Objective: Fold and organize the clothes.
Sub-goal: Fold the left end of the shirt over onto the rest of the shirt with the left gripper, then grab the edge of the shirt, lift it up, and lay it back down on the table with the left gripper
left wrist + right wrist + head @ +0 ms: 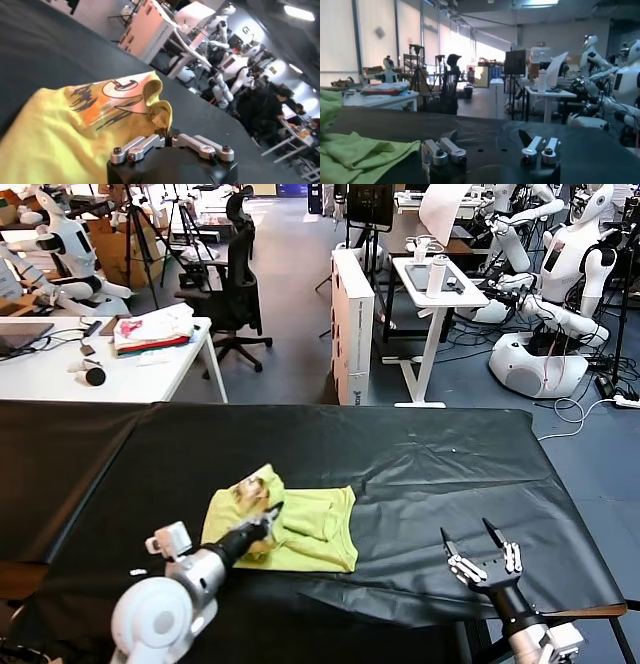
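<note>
Next, my left gripper lets go of the bunched fold on the flat end of the T-shirt point(345, 526) nearest my right gripper.
The lime yellow-green T-shirt point(300, 529) lies partly folded on the black table point(420, 464), left of centre near the front. Its left part is bunched up, showing a whitish print point(112, 97). My left gripper point(268, 522) is shut on a fold of the T-shirt point(161, 117) at the bunched part. My right gripper point(482, 547) is open and empty, low over the table's front right, well right of the shirt. The shirt's edge shows in the right wrist view point(360, 152).
A white table point(150, 369) with a white, red and pink cloth pile point(152, 331) stands beyond the black table's far left. Office chairs, a white desk point(430, 289) and other robots stand farther back. The black table's right edge point(590, 554) is near my right gripper.
</note>
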Action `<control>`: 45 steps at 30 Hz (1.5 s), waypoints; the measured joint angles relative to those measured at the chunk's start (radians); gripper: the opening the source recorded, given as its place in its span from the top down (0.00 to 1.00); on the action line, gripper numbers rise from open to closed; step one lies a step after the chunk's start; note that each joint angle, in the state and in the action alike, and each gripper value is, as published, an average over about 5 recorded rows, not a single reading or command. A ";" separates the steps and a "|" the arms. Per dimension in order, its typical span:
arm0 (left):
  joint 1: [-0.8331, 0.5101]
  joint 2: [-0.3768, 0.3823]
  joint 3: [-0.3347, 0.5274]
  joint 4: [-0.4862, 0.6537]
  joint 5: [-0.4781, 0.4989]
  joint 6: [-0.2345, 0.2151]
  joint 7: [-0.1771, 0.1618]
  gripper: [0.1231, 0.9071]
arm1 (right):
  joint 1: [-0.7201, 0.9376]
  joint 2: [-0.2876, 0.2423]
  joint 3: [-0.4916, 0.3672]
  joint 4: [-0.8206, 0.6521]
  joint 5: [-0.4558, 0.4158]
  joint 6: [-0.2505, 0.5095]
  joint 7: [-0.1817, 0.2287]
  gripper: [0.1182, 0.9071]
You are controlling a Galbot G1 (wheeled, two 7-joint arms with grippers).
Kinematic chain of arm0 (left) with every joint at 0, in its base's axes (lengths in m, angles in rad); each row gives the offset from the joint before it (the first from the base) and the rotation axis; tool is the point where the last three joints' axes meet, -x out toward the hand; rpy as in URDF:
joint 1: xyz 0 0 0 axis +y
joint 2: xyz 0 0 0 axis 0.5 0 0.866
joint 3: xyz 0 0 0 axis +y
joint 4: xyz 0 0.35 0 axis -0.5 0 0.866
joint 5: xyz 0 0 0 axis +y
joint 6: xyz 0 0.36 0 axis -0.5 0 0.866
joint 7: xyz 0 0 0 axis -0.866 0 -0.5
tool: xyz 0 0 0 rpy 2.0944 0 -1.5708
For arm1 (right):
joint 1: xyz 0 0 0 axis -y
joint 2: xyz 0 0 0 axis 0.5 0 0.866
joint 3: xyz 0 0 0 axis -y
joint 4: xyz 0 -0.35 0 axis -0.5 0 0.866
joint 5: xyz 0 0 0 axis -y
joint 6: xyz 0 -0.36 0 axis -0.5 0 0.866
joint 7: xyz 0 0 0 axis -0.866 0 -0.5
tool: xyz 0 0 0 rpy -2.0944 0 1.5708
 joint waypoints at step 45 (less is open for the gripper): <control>0.033 -0.190 0.116 0.042 0.240 -0.034 0.092 0.00 | 0.110 -0.094 -0.164 -0.026 -0.016 -0.100 0.011 0.00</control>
